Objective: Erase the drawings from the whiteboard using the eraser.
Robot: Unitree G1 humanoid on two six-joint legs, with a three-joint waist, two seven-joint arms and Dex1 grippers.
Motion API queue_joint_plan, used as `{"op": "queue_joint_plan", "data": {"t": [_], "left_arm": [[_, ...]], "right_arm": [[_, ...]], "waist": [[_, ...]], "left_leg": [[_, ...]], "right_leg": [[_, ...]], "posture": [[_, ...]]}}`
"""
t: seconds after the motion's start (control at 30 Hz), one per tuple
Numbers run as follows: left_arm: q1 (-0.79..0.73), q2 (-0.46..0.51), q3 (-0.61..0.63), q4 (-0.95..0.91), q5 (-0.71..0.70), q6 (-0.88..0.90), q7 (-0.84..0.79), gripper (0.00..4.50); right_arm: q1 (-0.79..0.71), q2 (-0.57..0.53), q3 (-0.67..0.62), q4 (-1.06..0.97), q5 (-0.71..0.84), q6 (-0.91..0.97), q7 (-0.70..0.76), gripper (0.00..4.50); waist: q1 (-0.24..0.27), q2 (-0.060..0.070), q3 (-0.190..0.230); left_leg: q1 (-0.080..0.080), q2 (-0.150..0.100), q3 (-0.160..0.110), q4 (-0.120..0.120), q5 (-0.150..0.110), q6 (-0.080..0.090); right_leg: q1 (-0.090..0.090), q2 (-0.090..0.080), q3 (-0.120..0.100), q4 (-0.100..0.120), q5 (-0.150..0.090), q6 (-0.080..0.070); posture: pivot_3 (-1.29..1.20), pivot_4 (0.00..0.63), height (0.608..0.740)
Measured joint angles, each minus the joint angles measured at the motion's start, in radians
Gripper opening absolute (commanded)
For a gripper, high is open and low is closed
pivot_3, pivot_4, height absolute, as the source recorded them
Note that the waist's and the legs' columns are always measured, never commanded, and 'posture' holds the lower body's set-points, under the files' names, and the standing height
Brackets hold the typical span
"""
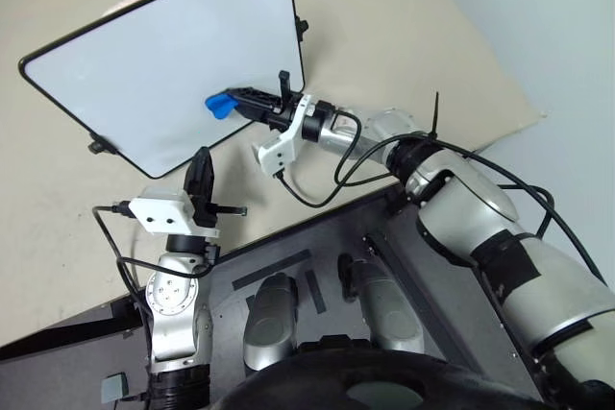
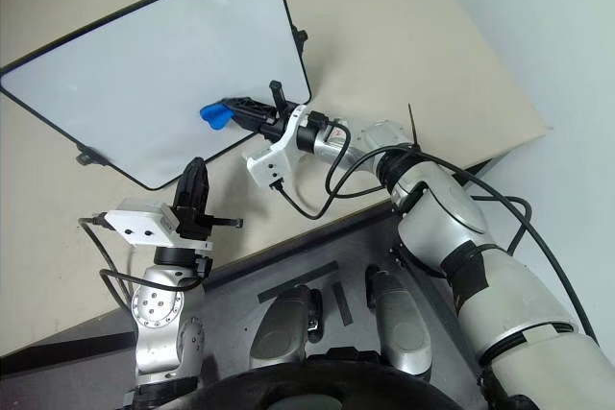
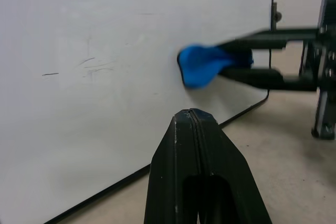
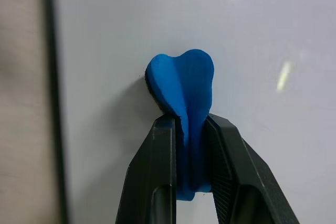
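The blue eraser will leave my right gripper's hold and stay on the beige table just off the whiteboard's near corner (image 1: 339,143), where I will release it.
The whiteboard (image 1: 144,74) stands propped up at a tilt on the beige table, white with a thin black frame. My right gripper (image 1: 235,103) reaches in from the right and is shut on the blue eraser (image 1: 220,105), whose rounded end presses on the board near its lower right corner. The right wrist view has the eraser (image 4: 181,85) squeezed between both fingers (image 4: 152,166). My left gripper (image 1: 201,156) is shut and empty, standing just off the board's near edge and pointing at it. The drawings are out of view; faint thin grey streaks (image 3: 89,65) mark the board.
Small black knobs (image 1: 302,26) stick out from the board's frame, another on the near left edge (image 1: 97,147). The beige table (image 1: 404,26) extends right of the board to its edge (image 1: 524,114). Black cables (image 1: 317,194) loop under my right wrist.
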Motion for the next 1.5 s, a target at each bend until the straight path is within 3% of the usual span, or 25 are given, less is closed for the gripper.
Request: {"op": "queue_joint_plan", "data": {"t": [0.23,0.33,0.47,0.6,0.7,0.8,0.9,1.13,1.5], "left_arm": [[0.0,0.0,0.0,0.0,0.0,0.0,0.0,0.0],[0.0,0.0,0.0,0.0,0.0,0.0,0.0,0.0],[0.004,0.005,0.005,-0.001,-0.003,0.0,0.0,0.0],[0.015,0.009,0.001,-0.008,-0.005,0.001,-0.003,0.0],[0.019,0.017,0.006,-0.011,-0.008,0.004,-0.004,0.0],[0.016,0.024,0.007,-0.013,-0.013,0.008,-0.006,0.0],[0.012,0.034,0.008,-0.013,-0.026,0.015,-0.012,0.0],[0.006,0.057,0.019,-0.013,-0.034,0.03,-0.025,0.0],[-0.008,0.103,0.044,-0.018,-0.054,0.071,-0.051,0.0]], "right_arm": [[0.019,-0.004,-0.007,-0.009,0.018,-0.004,0.006,0.77],[0.068,-0.038,-0.043,-0.042,0.083,-0.045,0.1,0.77],[0.204,-0.129,-0.156,-0.135,0.332,-0.071,0.454,0.77],[0.389,-0.277,-0.234,-0.446,0.637,0.079,0.876,0.77],[0.508,-0.39,-0.278,-0.662,0.78,0.255,1.083,0.77],[0.583,-0.444,-0.314,-0.804,0.851,0.39,1.181,0.77],[0.617,-0.454,-0.331,-0.882,0.877,0.487,1.225,1.43],[0.632,-0.45,-0.366,-0.975,0.885,0.592,1.246,3.81],[0.724,-0.488,-0.558,-1.174,1.023,0.769,1.246,3.81]], "waist": [[0.0,0.0,0.0],[0.002,0.0,0.0],[0.016,-0.001,-0.001],[0.02,-0.001,-0.001],[0.02,-0.002,-0.001],[0.012,-0.001,-0.001],[0.007,-0.001,-0.001],[0.005,-0.001,-0.001],[0.011,-0.001,0.0]], "left_leg": [[0.0,0.0,0.0,0.0,0.0,0.001],[0.0,0.0,0.0,0.0,0.0,0.001],[-0.002,-0.001,0.001,0.0,-0.001,-0.001],[-0.002,-0.001,0.002,0.0,-0.003,0.0],[-0.001,-0.001,0.002,0.002,-0.003,-0.001],[0.001,-0.001,0.002,0.002,-0.003,-0.001],[0.006,-0.001,0.002,0.0,-0.003,-0.001],[0.017,-0.001,0.002,0.0,0.001,0.003],[0.016,-0.003,0.002,-0.001,0.002,0.002]], "right_leg": [[0.0,0.0,0.0,0.0,0.001,0.0],[0.0,0.0,0.0,-0.002,0.001,0.0],[0.002,0.0,0.0,-0.009,0.001,0.003],[0.005,0.0,-0.001,-0.014,0.0,0.005],[0.007,0.0,0.001,-0.017,-0.001,0.006],[0.008,0.001,0.003,-0.016,-0.001,0.006],[0.011,0.001,0.003,-0.015,-0.001,0.006],[0.022,0.001,0.004,-0.015,-0.001,0.014],[0.022,0.001,0.005,-0.016,0.0,0.014]], "posture": [[0.0,0.15,0.74],[0.0,0.15,0.74],[0.0,0.15,0.74],[0.0,0.15,0.74],[0.0,0.15,0.74],[0.0,0.15,0.74],[0.0,0.15,0.74],[0.0,0.15,0.74],[0.0,0.15,0.74]]}}
